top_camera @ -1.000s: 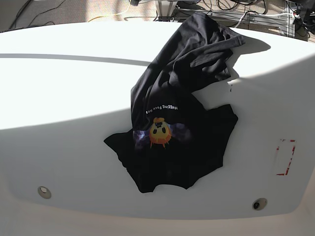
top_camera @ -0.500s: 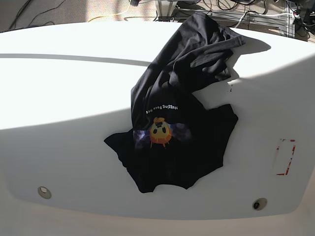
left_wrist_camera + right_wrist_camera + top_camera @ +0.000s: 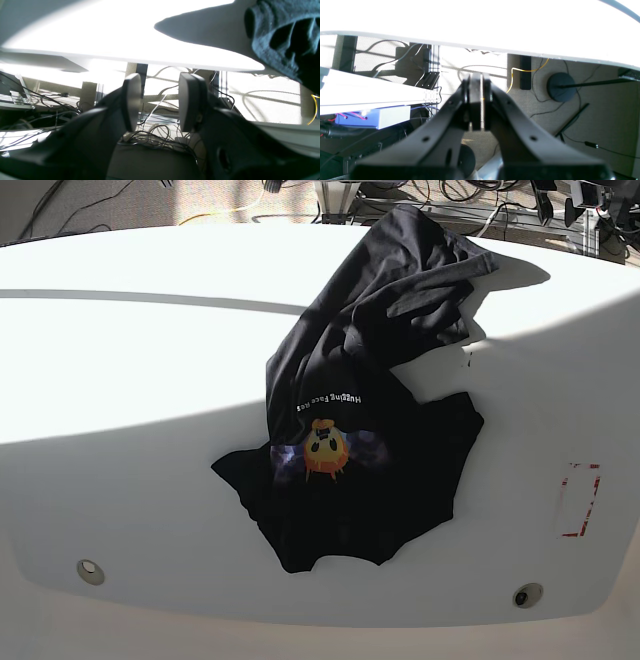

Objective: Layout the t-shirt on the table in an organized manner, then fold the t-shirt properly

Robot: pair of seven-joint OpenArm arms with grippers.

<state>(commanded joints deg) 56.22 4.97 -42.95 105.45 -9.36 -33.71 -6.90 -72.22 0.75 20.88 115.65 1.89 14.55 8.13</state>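
Note:
Next, my left gripper should go to the jutting corner (image 3: 486, 264) (image 3: 255, 22) of the black t-shirt's bunched end, near the table edge closest to my base, and close there.
The black t-shirt (image 3: 350, 430) lies crumpled across the white table (image 3: 140, 360), print side up, with white lettering and an orange face. Its upper part is bunched toward the table edge closest to my base. In the left wrist view my left gripper (image 3: 156, 100) is open with nothing between its pads, beyond the table edge closest to my base. A bunched part of the t-shirt (image 3: 282, 37) hangs at the upper right of that view. My right gripper (image 3: 477, 100) is shut on nothing, off the table (image 3: 480, 20) edge and over the floor. Two dark tips (image 3: 560, 202) show at the base view's top right.
Two round metal discs (image 3: 90, 569) (image 3: 527, 593) sit near the table edge farthest from my base. A red dashed rectangle (image 3: 578, 500) marks the right side. Cables and frame rails lie on the floor beyond the table edge closest to my base. A blue box (image 3: 370, 120) and a round black stand base (image 3: 561, 86) are below.
Two dark tips have appeared at the top right edge of the base view. The t-shirt has not moved.

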